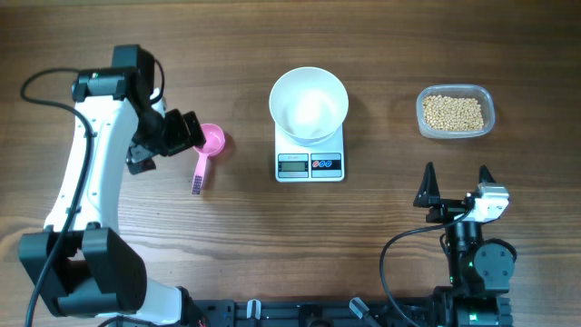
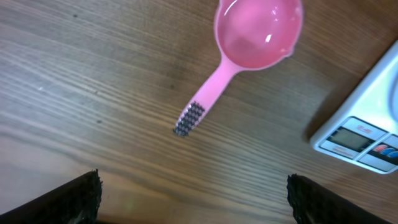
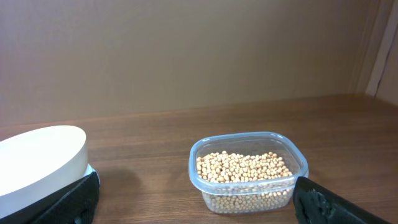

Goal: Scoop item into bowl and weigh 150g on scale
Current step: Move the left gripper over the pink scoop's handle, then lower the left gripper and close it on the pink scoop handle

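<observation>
The pink scoop's handle has a smooth part (image 1: pixel 201 166) (image 2: pixel 214 87) between the scoop's round cup and the handle's dark textured end. Next, my left gripper closes there.
The white bowl (image 1: pixel 309 104) stands empty on the white scale (image 1: pixel 310 165) at the table's middle. Tan beans (image 1: pixel 453 112) fill a clear plastic tub (image 1: pixel 491 111) at the back right. My right gripper (image 1: pixel 456 173) is open in front of the tub and holds nothing. In the right wrist view the beans (image 3: pixel 242 167) lie just ahead of this gripper (image 3: pixel 196 186), with the bowl (image 3: pixel 37 162) at the left. My left gripper (image 1: pixel 191 133) hovers open beside the pink scoop (image 1: pixel 209 143). In the left wrist view the scoop (image 2: pixel 258 31) lies ahead of the gripper (image 2: pixel 193 196), apart from it.
The scoop's handle (image 2: pixel 208 96) points toward my left gripper and ends in a dark textured tip (image 2: pixel 188 119). A corner of the scale (image 2: pixel 367 124) with its display shows at the right of the left wrist view. Bare wooden table (image 1: pixel 381 227) lies between the two arms.
</observation>
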`<action>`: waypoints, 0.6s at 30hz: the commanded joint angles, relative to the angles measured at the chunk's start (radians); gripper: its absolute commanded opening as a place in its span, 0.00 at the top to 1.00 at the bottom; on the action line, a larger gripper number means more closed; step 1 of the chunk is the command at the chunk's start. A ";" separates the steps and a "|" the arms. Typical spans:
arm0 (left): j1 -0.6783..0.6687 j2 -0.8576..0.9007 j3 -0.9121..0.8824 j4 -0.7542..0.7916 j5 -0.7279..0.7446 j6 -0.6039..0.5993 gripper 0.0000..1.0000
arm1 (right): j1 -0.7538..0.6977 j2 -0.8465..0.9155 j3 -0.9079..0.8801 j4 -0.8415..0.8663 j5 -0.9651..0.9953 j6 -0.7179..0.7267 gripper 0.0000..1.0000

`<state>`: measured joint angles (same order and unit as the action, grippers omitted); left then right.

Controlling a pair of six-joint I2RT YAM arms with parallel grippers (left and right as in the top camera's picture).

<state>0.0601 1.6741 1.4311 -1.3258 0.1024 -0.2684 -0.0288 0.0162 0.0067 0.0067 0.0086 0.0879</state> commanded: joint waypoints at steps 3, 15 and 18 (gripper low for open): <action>0.095 0.010 -0.119 0.084 0.229 0.145 0.00 | 0.005 -0.009 -0.002 0.002 0.018 -0.010 0.01; 0.104 0.010 -0.298 0.239 0.226 0.235 0.00 | 0.005 -0.009 -0.002 0.002 0.018 -0.009 0.00; 0.104 0.009 -0.299 0.248 0.231 0.230 0.00 | 0.005 -0.009 -0.002 0.002 0.018 -0.009 0.00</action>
<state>0.1619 1.6768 1.1446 -1.0904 0.3099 -0.0612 -0.0288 0.0162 0.0067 0.0071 0.0086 0.0875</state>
